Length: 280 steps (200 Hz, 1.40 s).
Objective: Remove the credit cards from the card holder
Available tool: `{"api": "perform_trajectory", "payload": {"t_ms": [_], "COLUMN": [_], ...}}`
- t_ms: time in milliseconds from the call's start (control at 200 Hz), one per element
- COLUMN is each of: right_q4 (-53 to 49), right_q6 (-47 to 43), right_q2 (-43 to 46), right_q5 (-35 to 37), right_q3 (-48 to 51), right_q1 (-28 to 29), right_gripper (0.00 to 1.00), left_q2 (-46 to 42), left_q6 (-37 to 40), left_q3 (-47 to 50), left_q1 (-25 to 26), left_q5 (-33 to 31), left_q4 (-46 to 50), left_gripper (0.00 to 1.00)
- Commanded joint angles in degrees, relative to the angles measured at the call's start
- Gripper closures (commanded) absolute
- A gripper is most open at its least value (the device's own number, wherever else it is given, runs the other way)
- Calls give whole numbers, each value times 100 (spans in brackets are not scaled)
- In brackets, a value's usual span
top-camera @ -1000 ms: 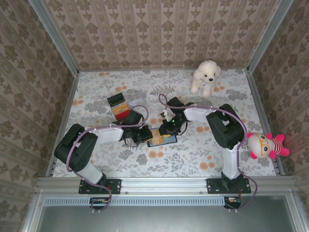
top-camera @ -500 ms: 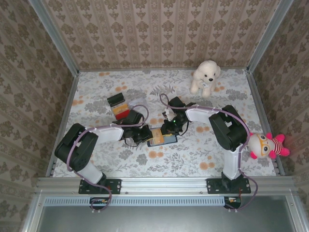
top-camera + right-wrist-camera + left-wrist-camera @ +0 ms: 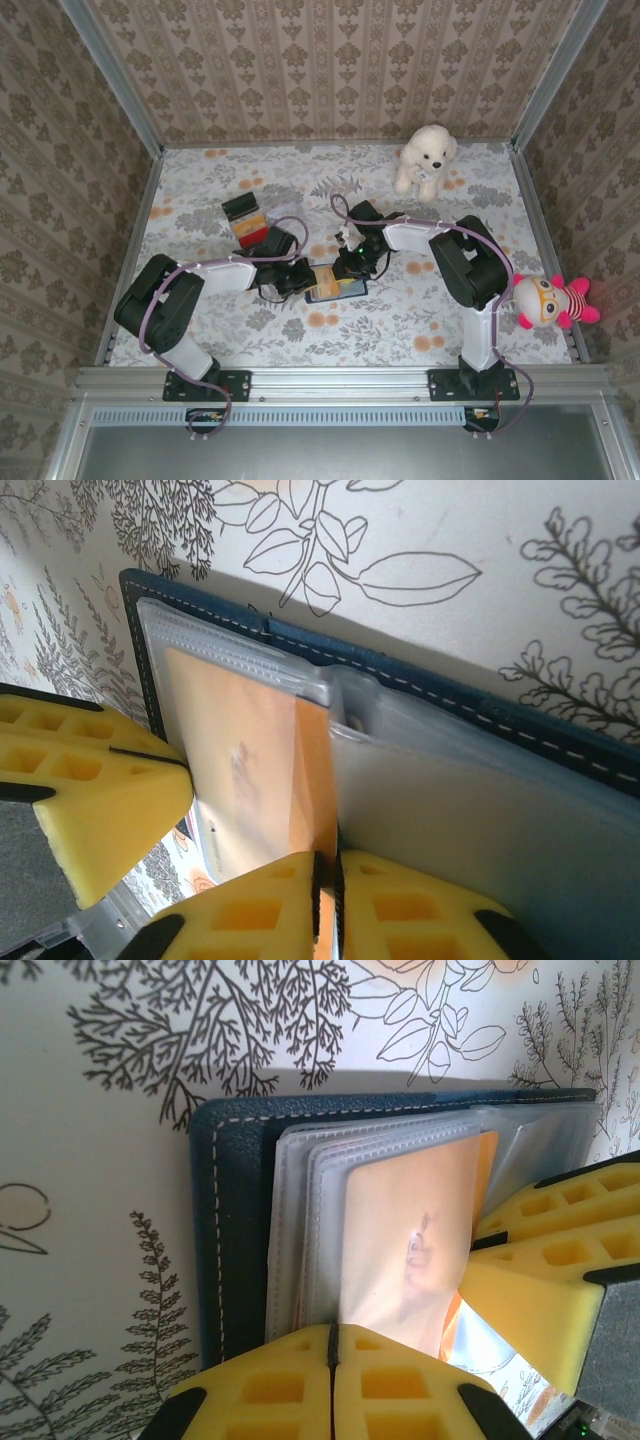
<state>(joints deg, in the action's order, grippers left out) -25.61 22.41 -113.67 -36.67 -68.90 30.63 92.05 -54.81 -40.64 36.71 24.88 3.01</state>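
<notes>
Only the card's narrow orange edge pokes out of the clear pocket at the right gripper's fingers, so the robot should regrip that edge (image 3: 328,825) before pulling the card out.
The card holder (image 3: 338,291) lies open mid-table, navy with clear inner pockets (image 3: 230,1230) (image 3: 560,742). A yellow-orange credit card (image 3: 314,770) sticks partly out of one pocket (image 3: 486,1160). My left gripper (image 3: 307,280) comes in from the left and is shut on the edge of the clear pocket sleeve (image 3: 331,1335). My right gripper (image 3: 350,268) comes from the right and is shut on the card's bare orange edge (image 3: 328,865). Each wrist view shows the other gripper's yellow fingers (image 3: 540,1280) (image 3: 90,790) close by.
A black card (image 3: 240,206) and a yellow and red pair (image 3: 253,230) lie on the flowered tablecloth behind the left arm. A white plush dog (image 3: 425,155) sits at the back right and a pink doll (image 3: 552,300) at the right edge.
The right gripper has edged slightly right and its jaws have closed on the orange card. The left arm and the holder have stayed put.
</notes>
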Motion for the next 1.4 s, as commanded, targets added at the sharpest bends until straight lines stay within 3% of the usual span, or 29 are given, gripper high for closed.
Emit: {"api": "perform_trajectory", "payload": {"t_ms": [0, 475, 530, 675, 770, 1395], "right_q4": [-15, -151, -86, 71, 142, 435], "right_q6": [-69, -331, -268, -47, 34, 222], "right_q2": [-104, 350, 323, 124, 18, -197], "right_q5": [-102, -237, -265, -289, -285, -561], "right_q3": [-54, 317, 325, 238, 198, 65], "right_q1": [35, -268, -268, -233, -207, -110], "right_gripper": [91, 96, 93, 72, 69, 79], "left_q2": [280, 261, 270, 297, 314, 359], "left_q6": [23, 92, 104, 119, 119, 137], "left_q3": [118, 52, 48, 22, 19, 48], "left_q1": [2, -15, -17, -10, -14, -6], "left_q5": [-290, -336, -335, -318, -304, -291], "left_q4": [644, 772, 770, 780, 781, 754], "left_gripper": [93, 93, 93, 93, 93, 93]}}
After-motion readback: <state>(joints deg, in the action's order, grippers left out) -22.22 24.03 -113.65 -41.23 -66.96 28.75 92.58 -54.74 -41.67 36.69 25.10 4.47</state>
